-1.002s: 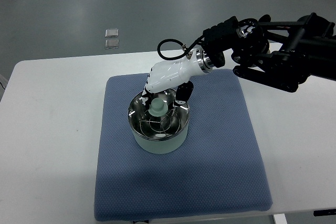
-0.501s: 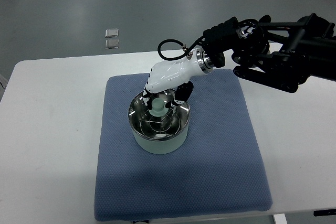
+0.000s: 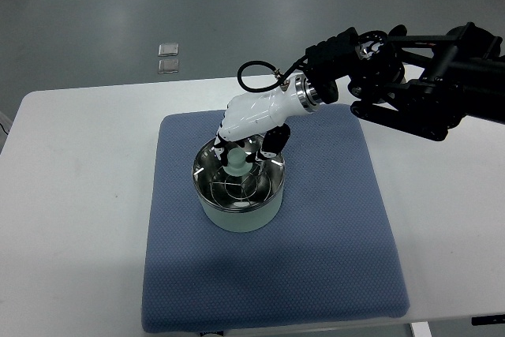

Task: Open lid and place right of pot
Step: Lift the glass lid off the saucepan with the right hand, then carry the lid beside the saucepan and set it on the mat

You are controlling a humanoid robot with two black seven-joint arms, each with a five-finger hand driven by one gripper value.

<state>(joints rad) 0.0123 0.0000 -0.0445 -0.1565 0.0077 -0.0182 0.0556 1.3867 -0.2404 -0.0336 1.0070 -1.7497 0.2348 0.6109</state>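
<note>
I need to release the glass lid from my right gripper on the bare mat (image 3: 327,144) near the back corner beneath my wrist. The lid still sits flat on the pot.
A pale green pot (image 3: 239,212) stands on the blue mat (image 3: 331,226), left of its middle. Its glass lid (image 3: 237,185) with a steel rim sits flat on the pot. The lid's pale green knob (image 3: 236,162) points up. My right hand (image 3: 246,147), white with black fingers, reaches in from the upper right and hangs over the back of the lid. Its fingers are curled around the knob from both sides. The left arm is out of view.
The mat lies on a white table (image 3: 71,195). To the right of the pot is a wide bare stretch of mat (image 3: 339,195). My black right forearm (image 3: 418,88) spans the upper right. Two small clear packets (image 3: 167,57) lie on the floor beyond the table.
The black thumb has swung in toward the knob and the fingers have tightened around it. The lid and the pot have not moved.
</note>
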